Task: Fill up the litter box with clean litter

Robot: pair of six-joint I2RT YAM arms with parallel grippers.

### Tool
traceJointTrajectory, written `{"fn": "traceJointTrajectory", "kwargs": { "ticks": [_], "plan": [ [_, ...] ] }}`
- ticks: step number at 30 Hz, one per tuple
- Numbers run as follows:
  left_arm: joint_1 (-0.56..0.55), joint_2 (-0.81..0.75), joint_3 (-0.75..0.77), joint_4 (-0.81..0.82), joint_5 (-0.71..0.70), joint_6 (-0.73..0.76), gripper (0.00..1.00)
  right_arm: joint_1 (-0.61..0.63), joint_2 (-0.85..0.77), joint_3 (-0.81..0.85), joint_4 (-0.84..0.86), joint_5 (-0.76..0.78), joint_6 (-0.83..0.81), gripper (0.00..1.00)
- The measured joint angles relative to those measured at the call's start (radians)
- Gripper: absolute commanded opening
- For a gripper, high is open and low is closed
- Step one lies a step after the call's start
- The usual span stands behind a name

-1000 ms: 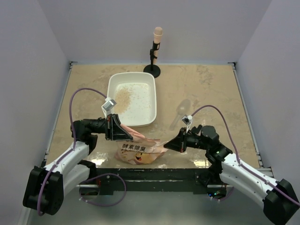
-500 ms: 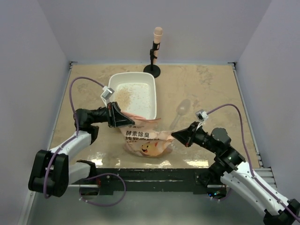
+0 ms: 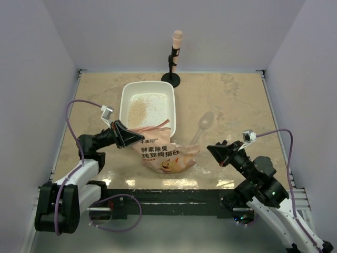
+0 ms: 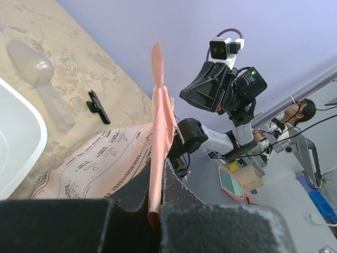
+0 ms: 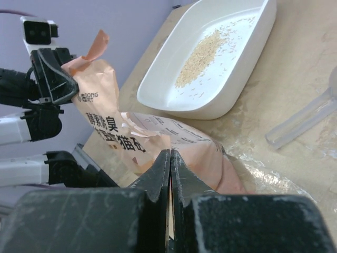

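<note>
My left gripper holds one end of the bag's top while its loose edge sags. My right gripper will open and pinch that loose edge (image 3: 195, 149) before I pour.
The white litter box (image 3: 167, 117) lies at the table's middle back, with a thin pile of clean litter (image 3: 138, 109) on its floor, also seen in the right wrist view as clean litter (image 5: 202, 55) in the litter box (image 5: 247, 66). An orange-pink bag (image 3: 167, 154) stands in front of the box. My left gripper (image 3: 137, 140) is shut on the bag's top edge; in the left wrist view the bag (image 4: 105, 158) has its flattened edge pinched in the left gripper (image 4: 158, 176). My right gripper (image 3: 210, 148) is shut, empty, just right of the bag. The right gripper (image 5: 170, 154) points at the bag (image 5: 121, 132).
A clear plastic scoop (image 3: 203, 125) lies right of the litter box; the scoop (image 5: 303, 120) also shows in the right wrist view. A black stand with a pink top (image 3: 176, 58) stands by the back wall. Walls enclose the table on three sides.
The right gripper has come off the bag's right corner and drawn back to the right. The left gripper has kept the bag's top, and the bag now stands more upright, shifted right.
</note>
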Motion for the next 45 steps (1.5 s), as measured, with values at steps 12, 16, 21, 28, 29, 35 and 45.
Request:
{"fn": "traceJointTrajectory", "kwargs": {
  "ticks": [12,16,21,28,29,35,45],
  "plan": [
    [0.001,-0.019,-0.015,0.003,-0.011,0.002,0.00,-0.001,0.419,0.261,0.005,-0.024,-0.087,0.00],
    [0.001,-0.023,-0.015,0.003,-0.011,0.002,0.00,-0.001,0.632,0.424,0.002,-0.116,-0.135,0.00],
    [-0.002,-0.027,-0.015,0.003,-0.011,0.002,0.00,0.001,0.733,0.483,-0.069,-0.206,-0.179,0.11],
    [-0.005,-0.027,-0.015,0.003,-0.012,0.001,0.00,0.029,0.785,0.558,-0.167,-0.269,-0.214,0.34],
    [-0.005,-0.027,-0.015,0.003,-0.012,0.001,0.00,0.038,0.792,0.562,-0.175,-0.270,-0.217,0.33],
    [-0.007,-0.029,-0.015,0.003,-0.011,-0.006,0.00,0.111,0.893,0.597,-0.236,-0.263,-0.239,0.18],
    [-0.023,-0.042,-0.015,0.003,-0.011,-0.009,0.00,0.123,0.936,0.609,-0.285,-0.220,-0.249,0.09]
  ]
}}
